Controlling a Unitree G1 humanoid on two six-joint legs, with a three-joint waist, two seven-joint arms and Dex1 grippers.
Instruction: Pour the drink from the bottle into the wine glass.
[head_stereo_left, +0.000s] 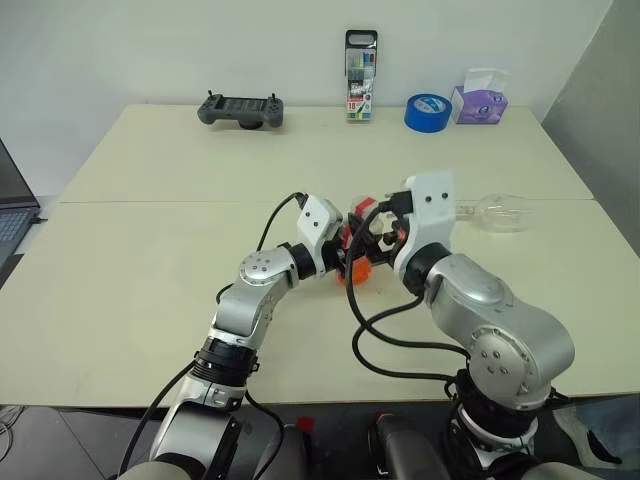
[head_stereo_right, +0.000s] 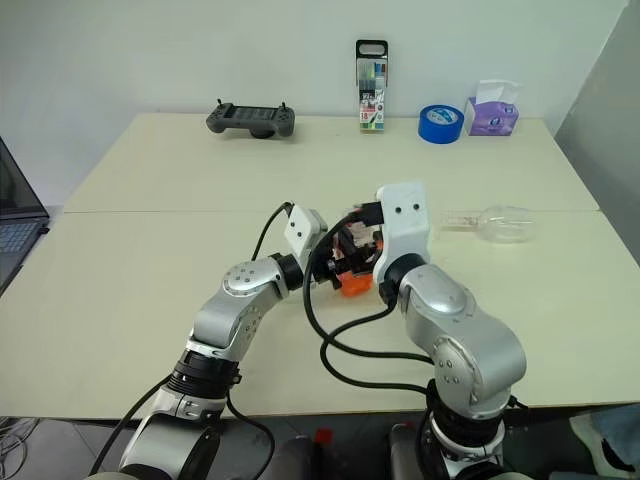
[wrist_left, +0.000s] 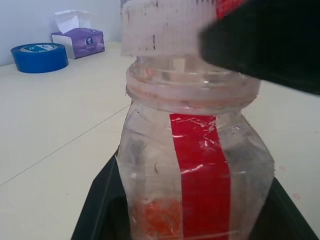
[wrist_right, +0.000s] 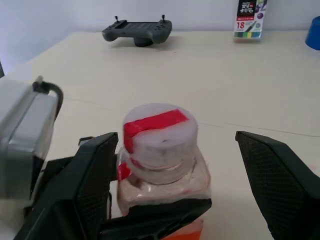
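My left gripper needs to set the bottle down just on the near side of the table seam (head_stereo_left: 203, 238), facing the grey game controller.
My left gripper (head_stereo_left: 346, 252) is shut on the bottle (wrist_left: 195, 165), a small clear plastic one with a red stripe and a white cap (wrist_right: 160, 137), held upright just above the table. The orange drink (head_stereo_left: 357, 270) sits low inside it. My right gripper (wrist_right: 187, 165) is open, one black finger on each side of the cap, neither touching it. The wine glass (head_stereo_left: 495, 213) lies on its side on the table to the right of both arms, stem pointing left.
Along the table's far edge (head_stereo_left: 300, 108) are a grey game controller (head_stereo_left: 241, 109), an upright pack of markers (head_stereo_left: 360, 75), a blue tape roll (head_stereo_left: 428, 111) and a purple tissue box (head_stereo_left: 480, 98). A laptop (head_stereo_left: 12, 215) shows at the left edge.
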